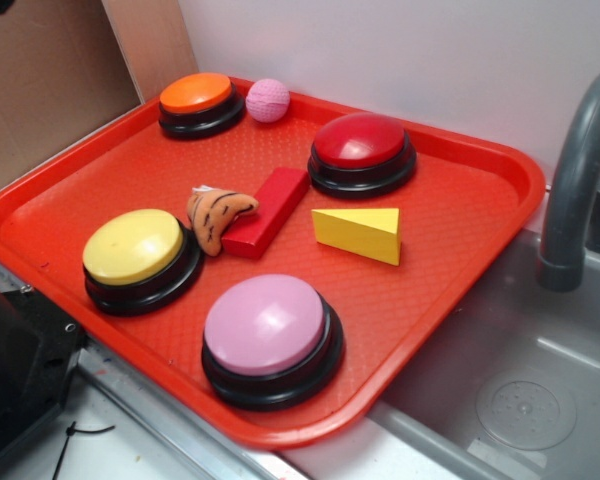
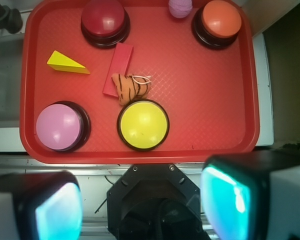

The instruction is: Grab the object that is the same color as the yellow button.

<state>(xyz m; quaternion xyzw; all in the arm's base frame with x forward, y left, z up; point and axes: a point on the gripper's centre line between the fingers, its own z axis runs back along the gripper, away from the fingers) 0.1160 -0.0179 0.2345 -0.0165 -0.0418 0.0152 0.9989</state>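
I will close my gripper on the thick end [image 1: 378,227] [image 2: 58,61] of the yellow wedge block, the end closer to the sink, because that block matches the yellow button.
The yellow wedge block [image 1: 360,233] lies on the red tray [image 1: 500,230], right of centre, between the red and pink buttons. In the wrist view the wedge [image 2: 66,63] is at the upper left. The yellow dome button [image 1: 135,248] sits near the tray's front left; in the wrist view it [image 2: 143,124] is at the tray's near edge [image 2: 140,156]. My gripper [image 2: 140,205] is high above and behind the tray's near edge, well clear of the wedge. Its cyan pads [image 2: 57,212] stand wide apart and hold nothing. The gripper does not show in the exterior view.
On the tray are an orange button [image 1: 196,95], a red button [image 1: 360,142], a pink button [image 1: 267,325], a pink ball [image 1: 268,100], a red rectangular block [image 1: 270,208] and a striped plush toy [image 1: 216,213]. A sink with a grey faucet [image 1: 575,180] lies to the right. The robot base [image 1: 10,370] is at the front left.
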